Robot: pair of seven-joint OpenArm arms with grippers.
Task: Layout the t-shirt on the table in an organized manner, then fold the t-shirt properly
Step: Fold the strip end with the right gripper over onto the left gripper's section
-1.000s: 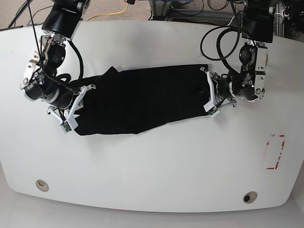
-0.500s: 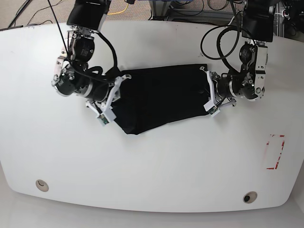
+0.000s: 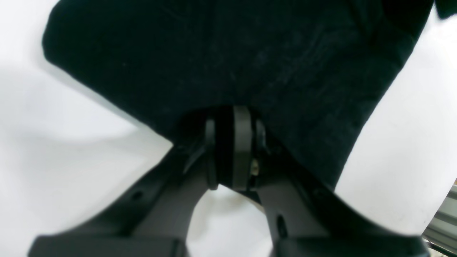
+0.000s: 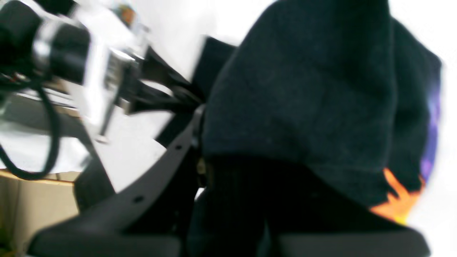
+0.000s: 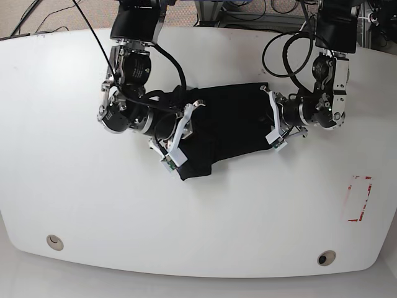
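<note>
My right gripper will let go of the t-shirt's lifted end on the cloth [image 5: 245, 137] close beside my left gripper.
The black t-shirt [image 5: 232, 127] lies bunched in the middle of the white table [image 5: 186, 217], its left end lifted and doubled over toward the right. My right gripper [image 5: 185, 131], on the left of the base view, is shut on that lifted end. In the blurred right wrist view the cloth [image 4: 303, 89] drapes over the fingers. My left gripper [image 5: 273, 121] is shut on the shirt's right edge, low at the table. The left wrist view shows its fingers [image 3: 242, 150] pinching the hem of the t-shirt [image 3: 232, 53].
A red tape rectangle [image 5: 360, 198] marks the table at the right. Two small round holes [image 5: 54, 241] [image 5: 326, 257] sit near the front edge. Cables and the arm bases stand along the far edge.
My right gripper has swept from the table's left toward the middle, carrying the shirt's left end over the rest of the shirt. The shirt's spread is much shorter. My left gripper has stayed put.
</note>
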